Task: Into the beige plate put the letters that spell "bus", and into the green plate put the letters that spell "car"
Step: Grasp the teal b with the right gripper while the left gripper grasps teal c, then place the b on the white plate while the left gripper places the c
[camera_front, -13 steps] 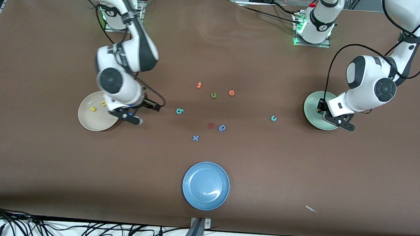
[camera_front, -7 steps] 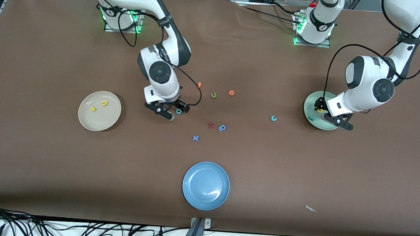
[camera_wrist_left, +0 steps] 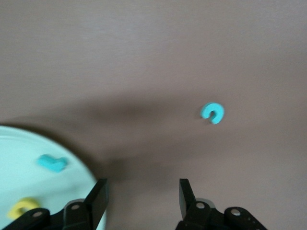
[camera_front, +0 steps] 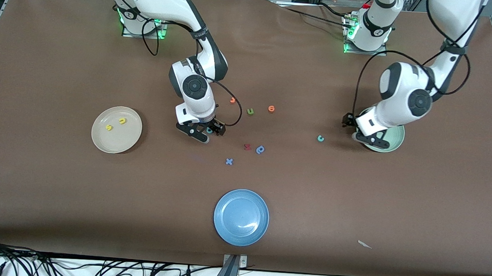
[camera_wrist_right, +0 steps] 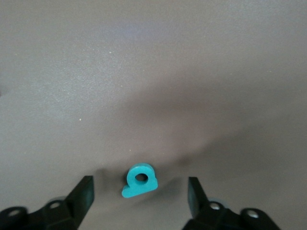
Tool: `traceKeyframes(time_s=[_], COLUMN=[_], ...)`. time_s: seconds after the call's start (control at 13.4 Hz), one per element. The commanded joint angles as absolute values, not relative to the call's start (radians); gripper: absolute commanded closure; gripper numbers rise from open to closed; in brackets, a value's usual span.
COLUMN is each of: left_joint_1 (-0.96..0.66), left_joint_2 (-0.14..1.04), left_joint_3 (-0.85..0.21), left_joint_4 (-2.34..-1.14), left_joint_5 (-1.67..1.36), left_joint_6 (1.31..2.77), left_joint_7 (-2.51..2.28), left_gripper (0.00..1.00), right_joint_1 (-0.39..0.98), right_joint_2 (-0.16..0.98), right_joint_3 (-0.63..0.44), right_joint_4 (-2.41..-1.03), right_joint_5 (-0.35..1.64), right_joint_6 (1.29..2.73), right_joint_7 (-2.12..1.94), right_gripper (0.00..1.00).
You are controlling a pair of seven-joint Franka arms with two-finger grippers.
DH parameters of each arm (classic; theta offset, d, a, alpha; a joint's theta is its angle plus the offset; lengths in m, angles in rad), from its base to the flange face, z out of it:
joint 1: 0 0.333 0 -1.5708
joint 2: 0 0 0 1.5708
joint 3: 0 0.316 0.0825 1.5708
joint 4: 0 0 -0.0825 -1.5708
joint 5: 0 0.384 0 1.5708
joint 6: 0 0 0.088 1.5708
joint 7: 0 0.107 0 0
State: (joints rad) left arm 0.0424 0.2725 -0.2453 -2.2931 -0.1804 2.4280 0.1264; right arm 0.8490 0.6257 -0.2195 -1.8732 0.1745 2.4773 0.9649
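Observation:
The teal "c" is on the table between my arms. Next, I should move my left gripper to it and close on the letter's outer sides [camera_front: 320, 139] [camera_wrist_left: 212, 113].
The teal "b" [camera_wrist_right: 140, 180] lies on the table between the fingers of my right gripper [camera_wrist_right: 139, 196], which is open around it without touching; in the front view the "b" [camera_front: 209, 130] peeks out under the right gripper [camera_front: 203, 133]. The beige plate [camera_front: 102, 141] holds the yellow "s" [camera_front: 109, 127] and yellow "u" [camera_front: 122, 120]. My left gripper [camera_front: 358, 129] is open and empty, just off the green plate [camera_front: 396, 139]. That green plate [camera_wrist_left: 19, 148] holds the teal "r" [camera_wrist_left: 52, 163] and yellow "a" [camera_wrist_left: 21, 208]. The teal "c" [camera_front: 320, 138] lies on the table between the two arms.
Loose letters lie mid-table: an olive "u" [camera_front: 250, 111], two orange ones [camera_front: 271, 108], a red one [camera_front: 247, 147], a blue "p" [camera_front: 260, 149] and a blue "x" [camera_front: 228, 161]. A blue plate [camera_front: 241, 217] sits near the front edge, a paper scrap [camera_front: 364, 244] beside it.
My right arm swung from the beige plate to the teal "b" and settled around it. My left gripper opened over the green plate, then moved off it toward the "c".

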Motion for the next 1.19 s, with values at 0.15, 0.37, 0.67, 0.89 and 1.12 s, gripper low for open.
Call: traceKeyframes(time_s=[0.15, 0.37, 0.67, 0.89, 1.12], left_joint_1=[-0.035, -0.040, -0.075, -0.084, -0.084], left_joint_2=[0.376, 0.376, 0.411, 0.433, 0.442], left_joint_3=[-0.250, -0.279, -0.284, -0.284, -0.284], left_joint_4=[-2.250, -2.220, -2.218, -2.220, -2.220], left_joint_5=[-0.210, -0.206, -0.203, -0.140, -0.121], left_joint_6=[2.582, 2.582, 2.628, 2.660, 2.663], left_joint_7=[0.107, 0.107, 0.109, 0.109, 0.109], left_gripper=[0.33, 0.33, 0.33, 0.33, 0.33], right_joint_1=[0.867, 0.867, 0.867, 0.867, 0.865], right_joint_2=[0.647, 0.653, 0.653, 0.653, 0.652], right_joint_3=[-0.229, -0.229, -0.230, -0.229, -0.229], right_joint_4=[-1.876, -1.876, -1.876, -1.876, -1.876], right_joint_5=[0.184, 0.186, 0.186, 0.186, 0.186], right_joint_6=[2.499, 2.497, 2.494, 2.491, 2.490], right_joint_7=[0.962, 0.960, 0.957, 0.954, 0.934], right_gripper=[0.28, 0.36, 0.40, 0.54, 0.69])
